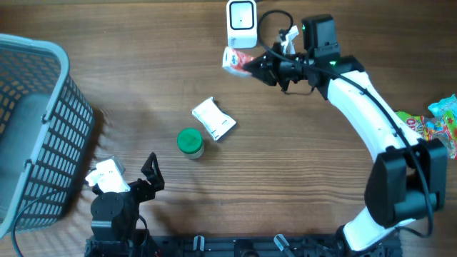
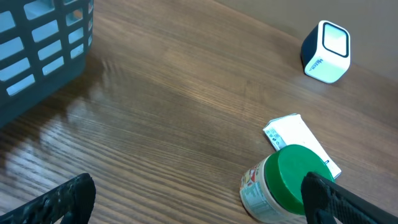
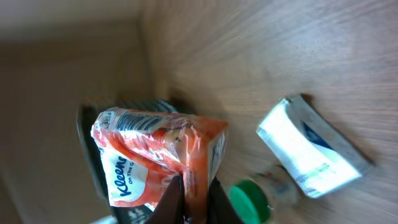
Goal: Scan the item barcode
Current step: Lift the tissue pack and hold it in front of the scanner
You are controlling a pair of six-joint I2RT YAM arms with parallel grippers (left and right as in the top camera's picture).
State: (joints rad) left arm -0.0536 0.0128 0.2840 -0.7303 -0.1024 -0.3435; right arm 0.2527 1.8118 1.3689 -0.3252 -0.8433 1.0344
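I should release the orange Kleenex tissue pack from my right gripper just beyond the far edge of the green snack bag (image 1: 413,104).
My right gripper (image 1: 263,70) (image 3: 194,196) is shut on the edge of an orange and white Kleenex tissue pack (image 1: 238,61) (image 3: 158,158), holding it just below the white barcode scanner (image 1: 242,14) at the table's far side. The scanner (image 2: 326,43) also shows in the left wrist view; behind the pack in the right wrist view only a dark shape shows. My left gripper (image 1: 146,176) (image 2: 199,202) stands open at the near left, nothing between its fingers, its right finger (image 2: 339,200) in front of the jar.
A green-lidded jar (image 1: 190,142) (image 2: 283,183) (image 3: 250,202) and a white flat packet (image 1: 213,118) (image 2: 301,142) (image 3: 311,149) lie mid-table. A grey basket (image 1: 36,121) (image 2: 43,43) stands at the left. Colourful snack bags (image 1: 435,123) lie at the right edge.
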